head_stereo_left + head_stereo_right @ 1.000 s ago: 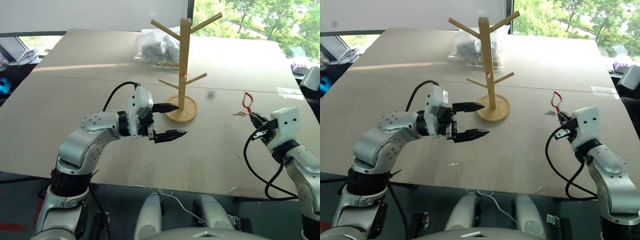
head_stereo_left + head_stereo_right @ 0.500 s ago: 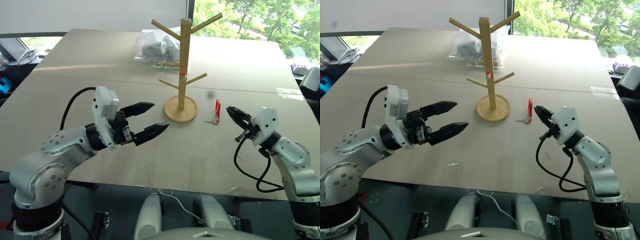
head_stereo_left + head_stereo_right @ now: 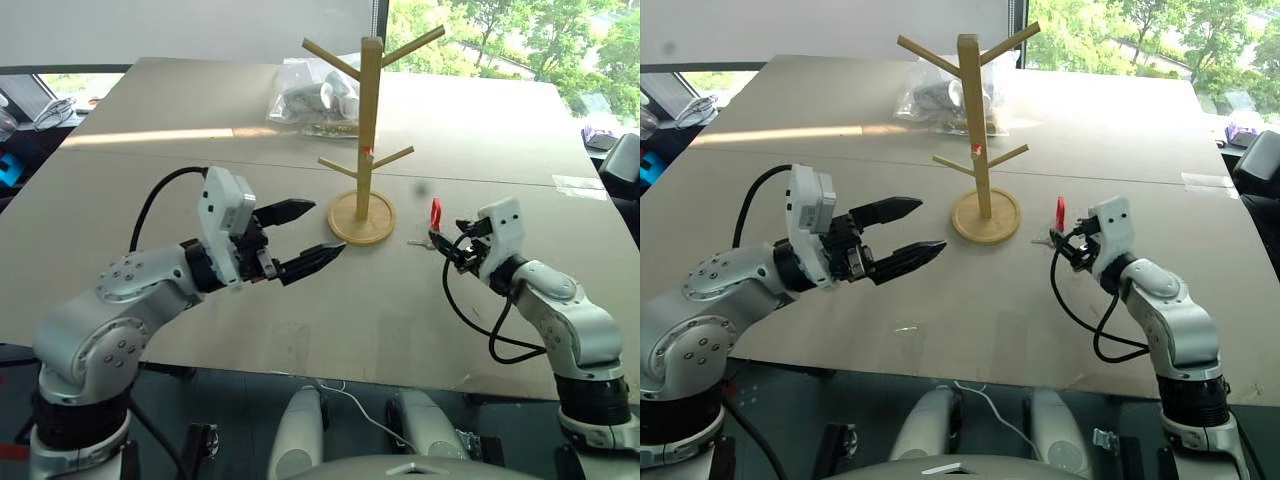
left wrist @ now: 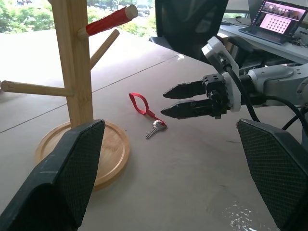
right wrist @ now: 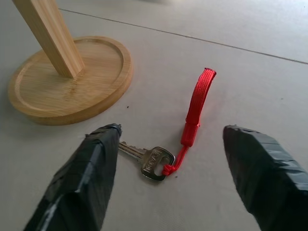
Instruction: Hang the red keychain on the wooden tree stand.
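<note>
The silver key is on the table just beyond the right gripper's open fingers, so the robot should move that gripper past the key and pinch the red keychain's strap (image 5: 190, 131) just below the strap's loop.
The wooden tree stand (image 3: 367, 130) rises from its round base (image 5: 72, 77) at the middle of the table. Just right of the base, the red keychain (image 5: 195, 110) lies on the tabletop with its silver key (image 5: 154, 162) attached; nothing holds it. My right gripper (image 3: 443, 247) is open and low over the table, its fingers either side of the keychain's near end without touching it. To the left of the stand, my left gripper (image 3: 325, 228) is open with nothing in it and points toward the base.
A clear plastic bag (image 3: 315, 95) of small items lies behind the stand. A dark chair (image 3: 622, 160) stands past the table's right edge. A laptop (image 4: 281, 14) sits on a desk beyond the right arm.
My right gripper opened and released the keychain, which went from hanging in the air at the right to lying beside the base. The gripper followed it left and down. The left gripper drew back.
</note>
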